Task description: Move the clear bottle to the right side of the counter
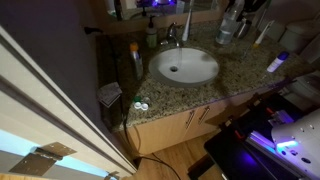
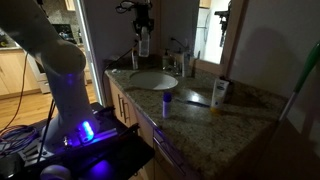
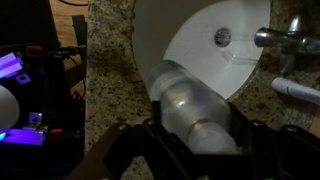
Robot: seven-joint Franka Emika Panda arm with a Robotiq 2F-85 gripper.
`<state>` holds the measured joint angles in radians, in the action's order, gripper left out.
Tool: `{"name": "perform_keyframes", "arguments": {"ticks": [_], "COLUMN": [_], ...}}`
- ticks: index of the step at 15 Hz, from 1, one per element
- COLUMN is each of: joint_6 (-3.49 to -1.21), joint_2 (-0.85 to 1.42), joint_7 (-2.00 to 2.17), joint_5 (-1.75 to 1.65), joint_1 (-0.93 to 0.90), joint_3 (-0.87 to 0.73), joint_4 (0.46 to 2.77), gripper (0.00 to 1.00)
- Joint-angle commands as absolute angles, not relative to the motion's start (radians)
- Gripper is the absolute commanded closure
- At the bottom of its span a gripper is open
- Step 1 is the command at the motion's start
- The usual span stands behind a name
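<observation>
I will let go of the clear bottle, held upright above the counter now, on the granite counter (image 1: 279,46) just behind the small bottle with the blue cap.
My gripper (image 3: 196,142) is shut on the clear bottle (image 3: 182,100), which runs from between the fingers out over the rim of the white sink basin (image 3: 205,60). In an exterior view the gripper (image 2: 143,20) holds the bottle (image 2: 144,43) upright in the air above the far part of the granite counter (image 2: 195,105). In an exterior view the gripper (image 1: 240,12) and bottle (image 1: 228,30) show at the top, beyond the sink (image 1: 185,66). The counter (image 1: 235,75) lies below.
An orange-topped bottle (image 1: 134,58) and a small green dispenser (image 1: 152,38) stand near the faucet (image 1: 172,35). A small blue-capped bottle (image 2: 167,101) and a white bottle (image 2: 218,92) stand on the near counter. The robot base (image 2: 70,95) is beside the cabinets.
</observation>
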<state>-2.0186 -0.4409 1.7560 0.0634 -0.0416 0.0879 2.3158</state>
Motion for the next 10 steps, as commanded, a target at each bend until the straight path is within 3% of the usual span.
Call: {"name": "perform_keyframes", "arguments": {"ticks": [1, 10], "joint_6": [-2.081, -2.077], "joint_2": [-0.368, -0.44], "joint_7": [1.834, 1.947], "joint_5": [0.025, 0.001], "joint_1": [0.072, 0.302], "joint_3": [0.064, -0.13], "joint_4": [2.3, 2.322], "gripper": [0.62, 0.62]}}
